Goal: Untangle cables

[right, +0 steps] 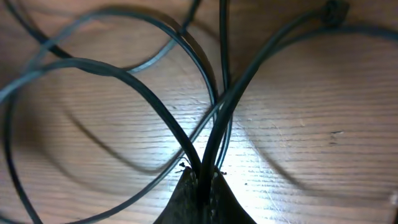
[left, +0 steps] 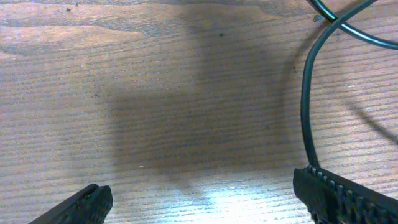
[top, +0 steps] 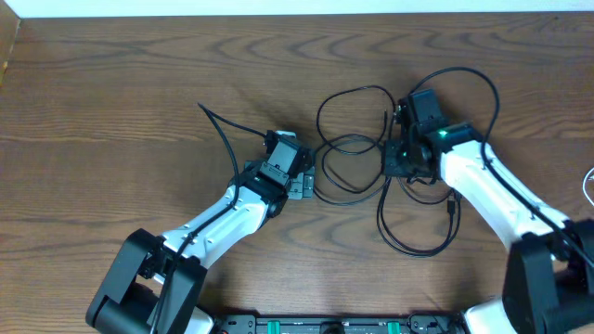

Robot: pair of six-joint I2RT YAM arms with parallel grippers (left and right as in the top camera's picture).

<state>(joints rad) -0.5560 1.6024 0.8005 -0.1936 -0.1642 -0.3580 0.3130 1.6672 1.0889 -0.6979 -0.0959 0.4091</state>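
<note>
My right gripper should keep its hold on the black cable at the edge of the crossed loops, move nearer their middle (top: 380, 174) and then lift that cable clear.
Thin black cables (top: 357, 139) lie in tangled loops on the wooden table at centre right. My right gripper (top: 401, 160) is shut on a bundle of these cables; in the right wrist view its fingers (right: 204, 180) pinch two strands that fan upward into loops (right: 143, 87). My left gripper (top: 302, 186) is open and low over the table, just left of the loops. In the left wrist view its fingers (left: 199, 199) are wide apart with bare wood between them, and one black cable (left: 306, 106) runs down to the right finger. A white cable end (top: 588, 184) shows at the far right edge.
A thicker black cord (top: 223, 134) rises from the left arm. The table's far edge (top: 297, 17) runs along the top. One loop (top: 418, 232) lies toward the front under the right arm.
</note>
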